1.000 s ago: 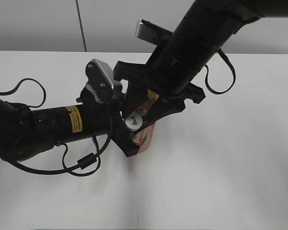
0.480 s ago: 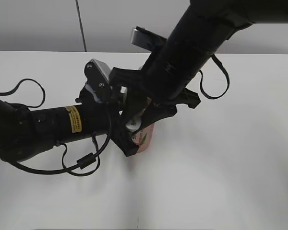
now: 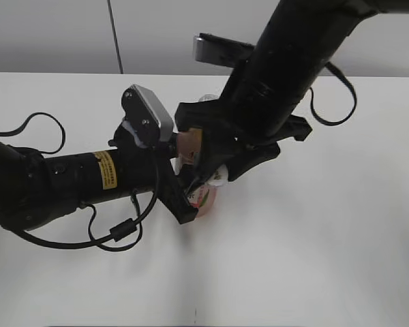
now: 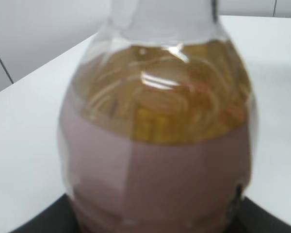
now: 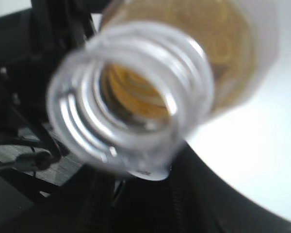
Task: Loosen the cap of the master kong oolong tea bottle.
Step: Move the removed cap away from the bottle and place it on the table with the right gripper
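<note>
The cap will go down from my right gripper onto the bare white table, well out on its own side point(image 3: 345, 223) of the bottle.
The master kong oolong tea bottle point(image 3: 204, 198) stands on the white table, and most of it is hidden by both arms. My left gripper point(image 3: 189, 201) is shut on its pink-labelled body, which fills the left wrist view point(image 4: 155, 145) with amber tea above the label. The small white cap point(image 3: 221, 176) is off the neck and sits in my shut right gripper point(image 3: 217, 172), beside the bottle's body and well below its top. The right wrist view shows the open threaded mouth of the bottle point(image 5: 131, 97), with the cap point(image 5: 150, 173) below it between the dark jaws point(image 5: 150, 194).
The white table point(image 3: 313, 238) runs back to a grey wall. Black cables point(image 3: 116, 235) loop off the left arm and the right arm point(image 3: 337, 102). The bottle stands near the table's middle.
The cap was already off the bottle neck one second ago. My right gripper has since turned and shifted right with the cap, which is still off the neck. The left arm has not moved.
</note>
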